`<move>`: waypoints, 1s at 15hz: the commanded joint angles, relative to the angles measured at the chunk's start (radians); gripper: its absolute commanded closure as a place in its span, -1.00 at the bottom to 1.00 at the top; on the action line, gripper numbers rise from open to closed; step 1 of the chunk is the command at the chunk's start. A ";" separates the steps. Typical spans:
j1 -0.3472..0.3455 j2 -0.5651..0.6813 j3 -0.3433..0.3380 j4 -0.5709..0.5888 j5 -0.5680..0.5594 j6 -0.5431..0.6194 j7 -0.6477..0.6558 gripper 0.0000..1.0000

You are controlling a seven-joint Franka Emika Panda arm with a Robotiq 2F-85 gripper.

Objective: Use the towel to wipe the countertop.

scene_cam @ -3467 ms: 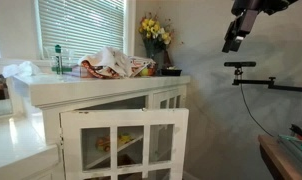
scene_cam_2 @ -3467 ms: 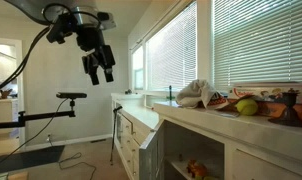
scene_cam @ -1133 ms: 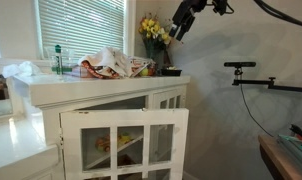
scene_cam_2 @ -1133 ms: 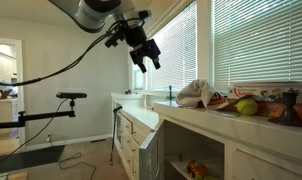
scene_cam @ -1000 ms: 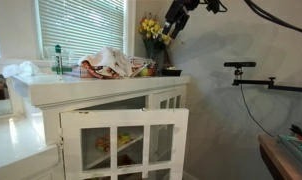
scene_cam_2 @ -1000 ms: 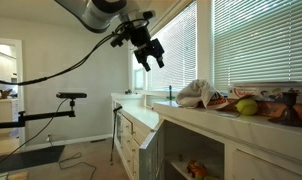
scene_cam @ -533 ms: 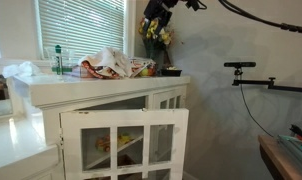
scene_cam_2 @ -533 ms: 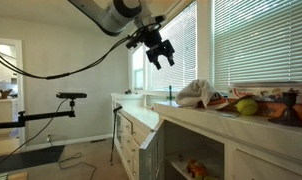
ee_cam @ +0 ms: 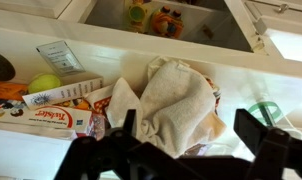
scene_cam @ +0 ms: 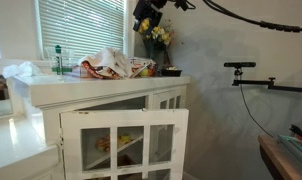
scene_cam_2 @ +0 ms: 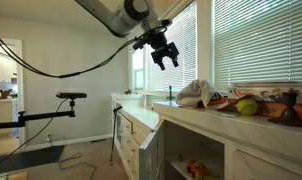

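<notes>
My gripper needs to close on the raised middle [scene_cam: 114, 57] [ee_cam: 178, 112] of the white towel, where the crumpled cloth is bunched up on the countertop.
A crumpled white towel [scene_cam: 109, 63] lies in a heap on the white countertop [scene_cam: 91, 82]; it also shows in an exterior view [scene_cam_2: 196, 93] and in the wrist view [ee_cam: 176, 105]. My gripper [scene_cam: 146, 18] hangs in the air well above the counter, up and off to one side of the towel, and shows in an exterior view [scene_cam_2: 166, 55] too. In the wrist view the gripper [ee_cam: 191, 135] is open and empty, its two dark fingers on either side of the towel below.
A vase of yellow flowers [scene_cam: 154, 40] stands at the end of the counter. A green bottle [scene_cam: 59, 58], boxes [ee_cam: 51, 105], a yellow-green ball [ee_cam: 44, 83] and other clutter lie around the towel. A cabinet door [scene_cam: 126, 140] hangs open below. Window blinds [scene_cam: 81, 28] run behind the counter.
The arm has swung across the room toward the counter, and the gripper now hangs above it. The towel has not moved.
</notes>
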State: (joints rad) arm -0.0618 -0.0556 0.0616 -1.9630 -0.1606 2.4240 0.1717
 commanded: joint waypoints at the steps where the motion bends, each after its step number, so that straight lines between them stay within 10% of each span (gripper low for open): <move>1: 0.020 0.000 -0.020 0.004 0.000 -0.003 -0.001 -1.00; 15: 0.039 0.207 -0.029 0.246 0.015 -0.019 0.004 -1.00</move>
State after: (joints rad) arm -0.0459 0.0332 0.0486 -1.8655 -0.1592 2.4351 0.1717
